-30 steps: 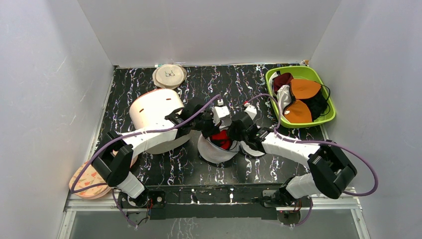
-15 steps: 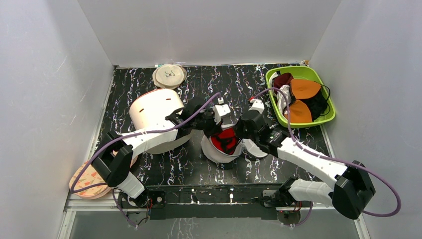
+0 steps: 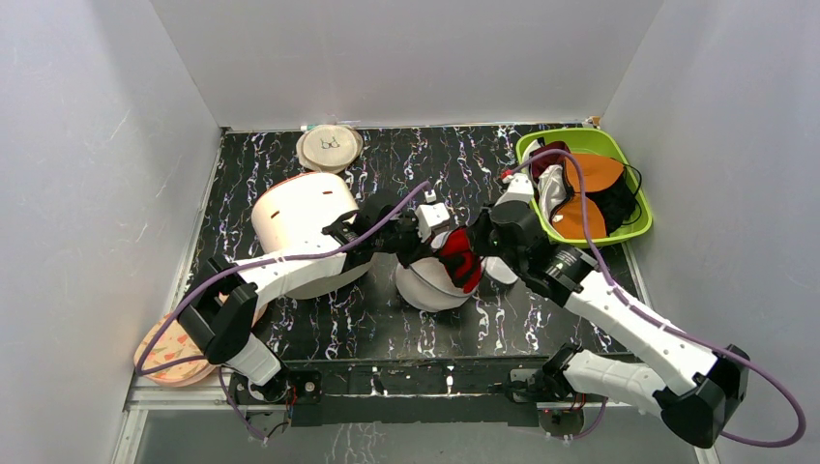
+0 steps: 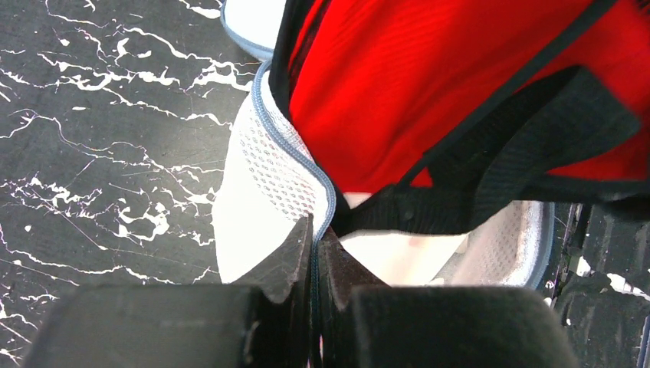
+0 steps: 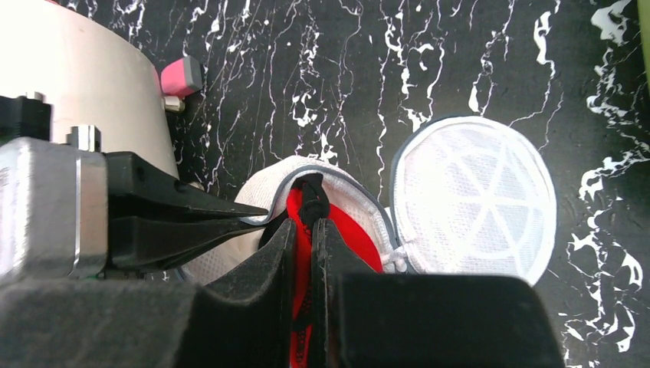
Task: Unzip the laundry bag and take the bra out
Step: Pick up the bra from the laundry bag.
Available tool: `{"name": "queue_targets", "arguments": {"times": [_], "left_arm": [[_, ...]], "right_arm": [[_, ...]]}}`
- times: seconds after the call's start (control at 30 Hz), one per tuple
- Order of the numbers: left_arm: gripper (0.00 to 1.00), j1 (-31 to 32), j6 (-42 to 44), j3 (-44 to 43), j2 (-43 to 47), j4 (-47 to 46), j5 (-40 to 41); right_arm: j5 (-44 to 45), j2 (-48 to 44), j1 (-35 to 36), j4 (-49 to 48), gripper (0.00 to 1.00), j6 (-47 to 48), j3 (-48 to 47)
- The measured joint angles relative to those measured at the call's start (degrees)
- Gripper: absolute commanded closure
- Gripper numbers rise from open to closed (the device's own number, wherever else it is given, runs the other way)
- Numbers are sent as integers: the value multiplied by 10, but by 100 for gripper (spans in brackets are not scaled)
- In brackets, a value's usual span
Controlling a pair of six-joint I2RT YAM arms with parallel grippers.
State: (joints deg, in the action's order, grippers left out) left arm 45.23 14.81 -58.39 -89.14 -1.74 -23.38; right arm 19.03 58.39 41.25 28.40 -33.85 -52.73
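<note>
My right gripper has the red bra, lifted mostly out of the laundry bag. Next, I put it down on the orange cups in the green bin [image 3: 576, 204].
The white mesh laundry bag [image 3: 425, 287] sits unzipped at the table's middle, its round lid [image 5: 475, 203] flopped open to one side. My left gripper [image 4: 314, 238] is shut on the bag's grey zip rim [image 4: 295, 149] and holds it. My right gripper [image 5: 305, 230] is shut on the red bra [image 3: 459, 259], pinching its red fabric and black strap above the bag's opening. The bra [image 4: 429, 84] hangs lifted, mostly out of the bag, with its black band still at the opening.
A big cream cylinder [image 3: 302, 220] stands left of the bag, close behind my left arm. A flat beige disc [image 3: 329, 147] lies at the back. A green bin [image 3: 633, 227] at the right holds orange cups and dark garments. A patterned pad [image 3: 174, 350] lies front left.
My right gripper has risen and moved right and back with the bra, drawing it up out of the bag. My left gripper has kept its hold on the rim.
</note>
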Motion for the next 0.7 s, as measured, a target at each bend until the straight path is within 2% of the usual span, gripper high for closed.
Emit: {"name": "queue_targets", "arguments": {"times": [0.17, 0.47, 0.7], "left_arm": [[100, 1, 0, 0, 1, 0, 5], [100, 9, 6, 0, 1, 1, 17], [100, 11, 6, 0, 7, 1, 21]], "right_arm": [[7, -33, 0, 2, 100, 8, 0], [11, -32, 0, 16, 100, 13, -7], [66, -49, 0, 46, 100, 57, -62]]}}
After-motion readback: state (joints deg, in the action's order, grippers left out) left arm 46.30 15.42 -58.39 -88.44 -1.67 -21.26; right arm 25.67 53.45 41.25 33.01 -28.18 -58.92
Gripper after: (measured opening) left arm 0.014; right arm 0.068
